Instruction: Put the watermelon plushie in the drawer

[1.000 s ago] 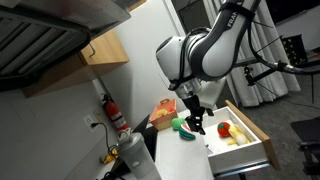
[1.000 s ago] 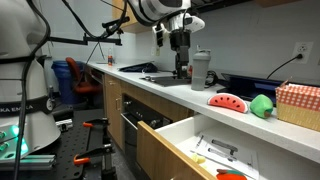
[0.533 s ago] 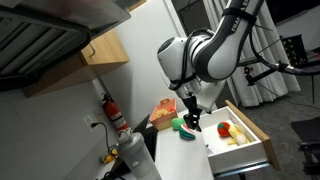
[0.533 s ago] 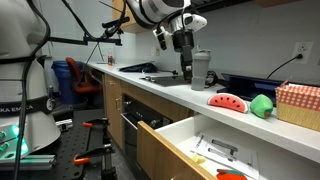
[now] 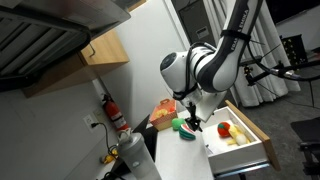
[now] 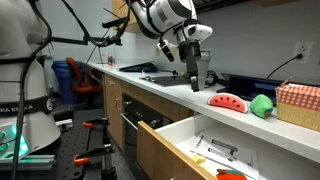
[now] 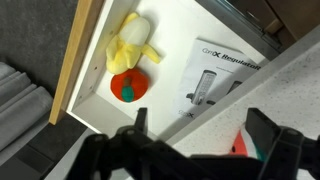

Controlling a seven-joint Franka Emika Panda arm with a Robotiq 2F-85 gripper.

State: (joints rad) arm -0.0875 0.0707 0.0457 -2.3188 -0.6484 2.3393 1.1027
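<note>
The watermelon plushie is beside the small green toy. My gripper will go there next and close around the plushie's middle [image 5: 187, 132] [image 7: 248, 147].
The watermelon plushie [image 6: 227, 101] lies on the white counter, red flesh with a green rind; it also shows in an exterior view [image 5: 186, 134]. In the wrist view only its red and green edge [image 7: 243, 147] peeks out beside the right finger. My gripper [image 6: 194, 84] hangs open and empty above the counter, short of the plushie, and also shows in an exterior view [image 5: 196, 124] and in the wrist view [image 7: 205, 135]. The drawer [image 6: 165, 139] is pulled out below the counter, with a white inside [image 7: 170, 55] and a wood side wall [image 5: 256, 127].
In the drawer lie a round red fruit [image 7: 130, 86] with a yellow piece [image 7: 133, 52] and a printed sheet [image 7: 215, 75]. A small green toy [image 6: 262, 104] and a red checkered basket [image 6: 298, 100] sit past the plushie. A grey cup [image 6: 204, 68] stands behind the gripper.
My gripper has moved along the counter toward the plushie and dropped lower. The plushie and drawer have not moved.
</note>
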